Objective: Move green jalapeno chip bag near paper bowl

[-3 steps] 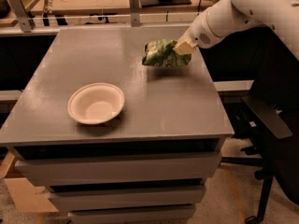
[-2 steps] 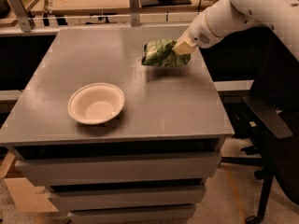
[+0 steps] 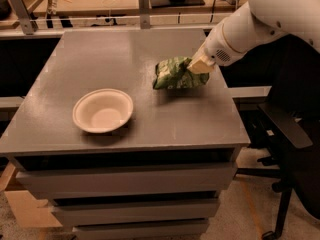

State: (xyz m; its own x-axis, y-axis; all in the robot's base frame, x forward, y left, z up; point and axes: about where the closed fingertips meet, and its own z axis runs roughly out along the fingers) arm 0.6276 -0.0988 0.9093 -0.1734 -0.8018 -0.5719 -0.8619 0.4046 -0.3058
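The green jalapeno chip bag, now held at or just above the tabletop, will be let go by my gripper on the table (image 3: 151,116), against the side of the paper bowl that faces the chair.
The green jalapeno chip bag (image 3: 176,74), wrinkly green foil with pale patches, is at the right middle of the grey table (image 3: 100,54). My gripper (image 3: 198,65) comes in from the upper right on the white arm and is shut on the bag's right end, holding it at or just above the tabletop. The paper bowl (image 3: 103,110), round and off-white, sits upright on the front left part of the table, about a bowl's width to the left of the bag and nearer the front.
The table has drawers (image 3: 125,179) below its front edge. A black office chair (image 3: 285,134) stands close on the right. A workbench with tools and a rail (image 3: 100,19) runs behind the table.
My gripper and the chip bag have moved together toward the table's front, from the back right to the right middle. The bowl has not moved.
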